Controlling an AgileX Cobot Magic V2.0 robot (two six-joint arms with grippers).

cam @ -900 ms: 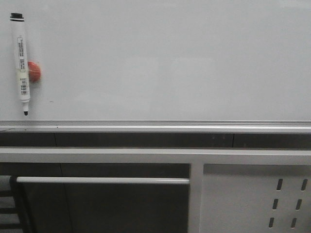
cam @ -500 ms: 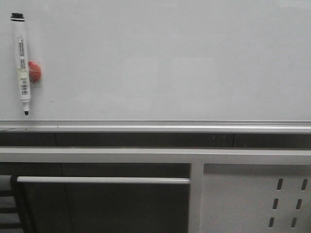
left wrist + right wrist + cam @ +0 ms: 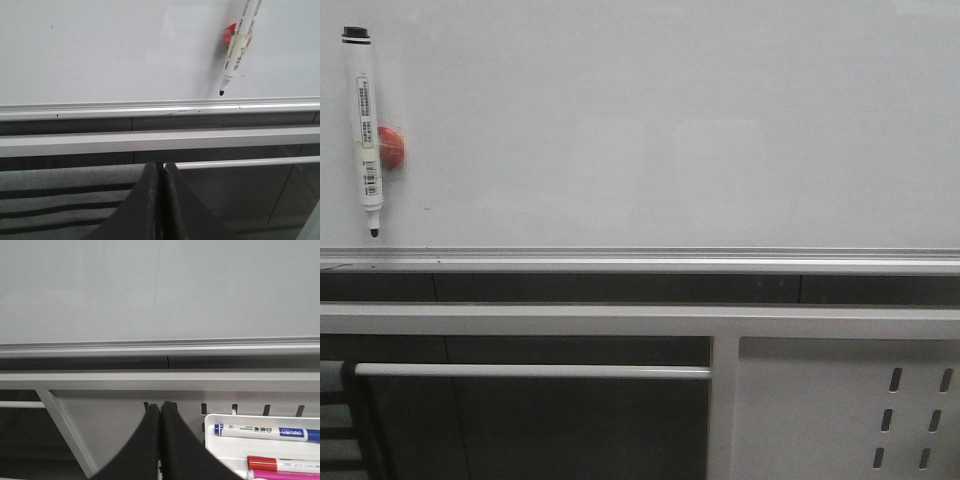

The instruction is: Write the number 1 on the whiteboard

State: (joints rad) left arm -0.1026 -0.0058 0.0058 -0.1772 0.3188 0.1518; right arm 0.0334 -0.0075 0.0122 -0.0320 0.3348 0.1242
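The white marker pen's lower part (image 3: 371, 182) (image 3: 232, 61), between the red magnet and the pen's black tip, is the next place my left gripper should go to and close on.
The whiteboard (image 3: 660, 130) fills the upper half of the front view, pale and glossy, with a silver rail (image 3: 640, 258) along its lower edge. No number 1 shows on it. A white marker pen (image 3: 365, 130) with a black tip hangs upright at the board's far left, held by a red magnet (image 3: 391, 148). The left wrist view shows the same pen (image 3: 239, 42), magnet (image 3: 229, 36) and board (image 3: 110, 50). My left gripper (image 3: 161, 166) is shut and empty, below the rail. My right gripper (image 3: 160, 406) is shut and empty too, below the board (image 3: 160, 290).
A white perforated metal panel (image 3: 840, 410) sits low right under the board. On it hangs a white tray (image 3: 265, 445) holding blue (image 3: 260, 431), red (image 3: 282, 463) and pink markers. Horizontal frame bars (image 3: 640, 320) run below the rail. A grey striped surface (image 3: 60, 200) lies under the left gripper.
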